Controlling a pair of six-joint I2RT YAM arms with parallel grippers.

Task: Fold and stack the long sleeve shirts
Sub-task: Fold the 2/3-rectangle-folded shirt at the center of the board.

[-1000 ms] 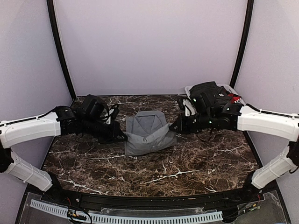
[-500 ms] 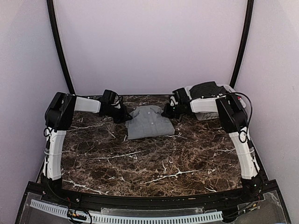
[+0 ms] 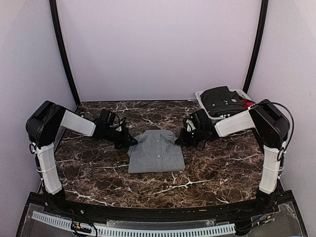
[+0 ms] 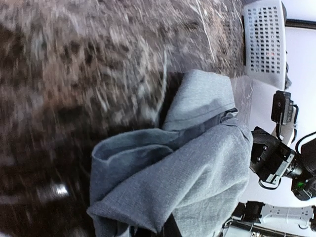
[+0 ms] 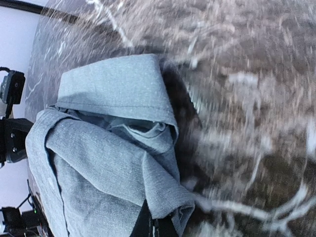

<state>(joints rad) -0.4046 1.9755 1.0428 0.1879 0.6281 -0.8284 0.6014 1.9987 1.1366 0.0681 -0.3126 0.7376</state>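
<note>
Next, my left gripper lays the grey shirt's corner down and takes the layers (image 3: 130, 159) along the shirt's side, because the shirt's lower layer sticks out past its top layer.
A folded mid-grey long sleeve shirt (image 3: 156, 151) lies button-front up on the marble table (image 3: 217, 168), collar toward the far side. My left gripper (image 3: 129, 141) is shut on its far left corner, and my right gripper (image 3: 178, 139) is shut on its far right corner. In the left wrist view the grey cloth (image 4: 197, 168) bunches over the closed left gripper (image 4: 168, 230) at the bottom edge. In the right wrist view the shirt (image 5: 108, 163) drapes over the pinched right gripper (image 5: 154, 225), its fold edge standing up from the table.
A white basket (image 3: 201, 97) with dark garments (image 3: 222, 98) and something red stands at the back right corner; the left wrist view shows its perforated wall (image 4: 266, 39). Lilac walls close in the back and both sides. Both arms stretch low over the table's far half.
Both grippers have pulled the shirt from the back of the table toward the middle. It now lies flatter and nearer to me.
</note>
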